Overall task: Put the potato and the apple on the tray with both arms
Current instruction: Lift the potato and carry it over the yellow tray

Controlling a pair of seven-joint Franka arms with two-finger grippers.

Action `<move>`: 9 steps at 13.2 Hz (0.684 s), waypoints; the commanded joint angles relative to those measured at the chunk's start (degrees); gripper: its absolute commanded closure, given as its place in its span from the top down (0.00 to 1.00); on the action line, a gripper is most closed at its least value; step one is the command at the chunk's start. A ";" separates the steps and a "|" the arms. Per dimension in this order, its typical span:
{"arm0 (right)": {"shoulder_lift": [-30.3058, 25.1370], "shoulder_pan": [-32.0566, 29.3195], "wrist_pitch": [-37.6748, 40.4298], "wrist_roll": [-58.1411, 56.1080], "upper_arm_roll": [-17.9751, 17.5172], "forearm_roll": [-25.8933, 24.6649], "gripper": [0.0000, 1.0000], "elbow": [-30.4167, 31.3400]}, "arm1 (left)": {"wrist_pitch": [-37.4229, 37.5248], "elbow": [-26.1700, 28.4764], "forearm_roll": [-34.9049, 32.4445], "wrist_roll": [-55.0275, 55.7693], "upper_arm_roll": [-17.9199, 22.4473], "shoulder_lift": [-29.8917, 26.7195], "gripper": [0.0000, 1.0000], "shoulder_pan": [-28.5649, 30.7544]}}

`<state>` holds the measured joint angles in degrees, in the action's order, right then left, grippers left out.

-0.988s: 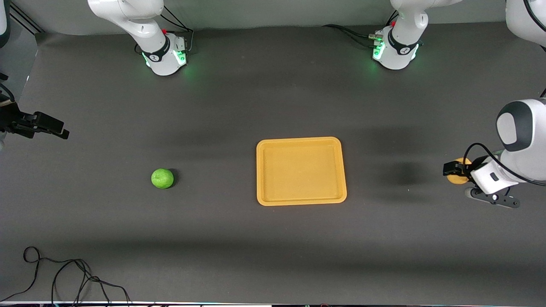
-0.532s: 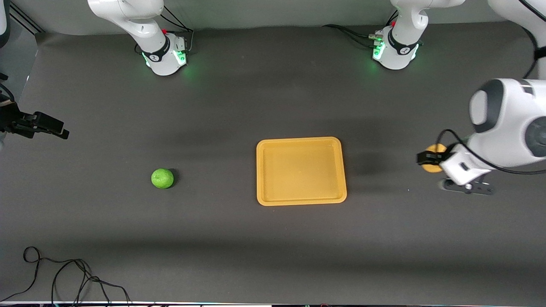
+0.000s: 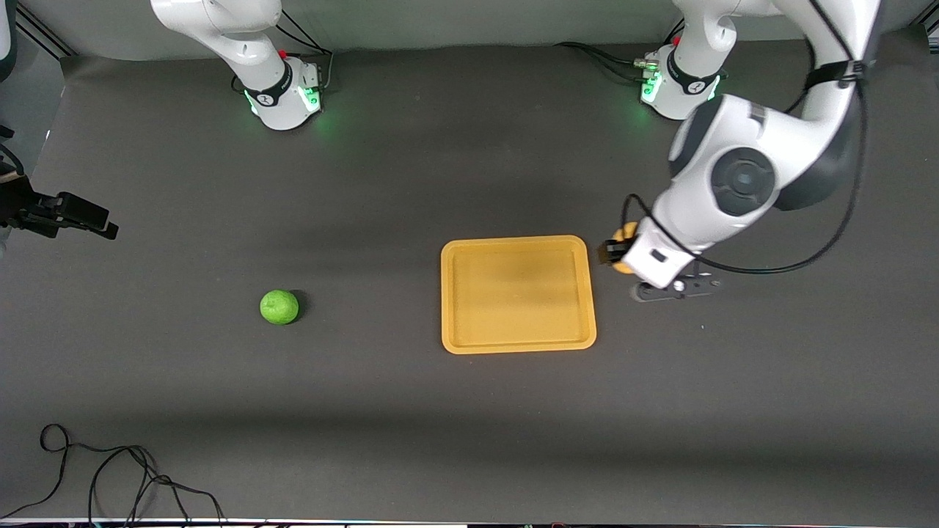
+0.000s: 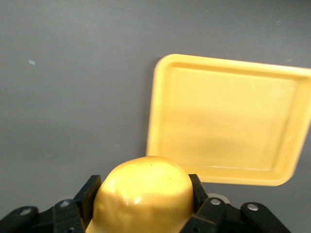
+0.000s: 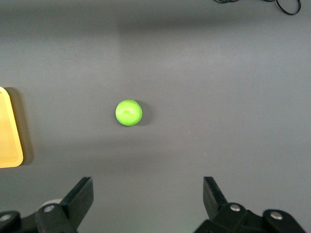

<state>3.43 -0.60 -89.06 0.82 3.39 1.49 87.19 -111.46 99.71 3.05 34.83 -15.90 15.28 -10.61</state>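
Observation:
I will use my left gripper to release the potato, now held over the table beside the tray, inside the yellow-orange tray (image 3: 547, 303) (image 4: 203, 106), placing it on the half that is farther away from the green apple.
The yellow-tan potato (image 4: 143, 194) is clamped between the black fingers of my left gripper (image 4: 144, 188), which is shut on it. In the front view that left gripper (image 3: 615, 254) hangs over the table just beside the edge of the yellow-orange tray (image 3: 447, 293) toward the left arm's end, with only a sliver of potato (image 3: 623, 235) showing. The tray (image 4: 156, 97) lies flat with nothing in it. A green apple (image 3: 279, 306) rests on the mat toward the right arm's end. My right gripper (image 3: 89, 218) waits open at that end, looking down on the apple (image 5: 129, 112).
A loose black cable (image 3: 110, 469) curls on the mat near the front camera's edge, at the right arm's end. Both arm bases with green lights stand along the table's back edge. A corner of the tray (image 5: 7, 131) shows in the right wrist view.
My left arm has swung the potato from the left arm's end of the table to just beside the tray. The right arm, apple and tray have not moved.

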 commanded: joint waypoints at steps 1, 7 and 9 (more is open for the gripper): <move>-0.44 0.08 -0.15 -0.20 0.12 -0.44 1.00 0.09 | -8.56 0.57 0.64 6.47 0.08 5.01 0.38 -3.62; -0.53 0.08 -0.15 -0.20 0.12 -0.35 1.00 0.09 | -25.54 1.28 -3.39 9.03 0.26 16.87 0.38 -5.65; -0.53 0.08 -0.15 -0.20 0.12 -0.35 1.00 0.09 | -28.01 1.28 -4.10 9.03 0.43 19.25 0.38 -5.74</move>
<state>3.40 -0.60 -89.08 0.82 3.41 1.49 87.17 -137.78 101.51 0.61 42.08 -16.21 33.02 -15.38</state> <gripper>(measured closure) 0.000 0.220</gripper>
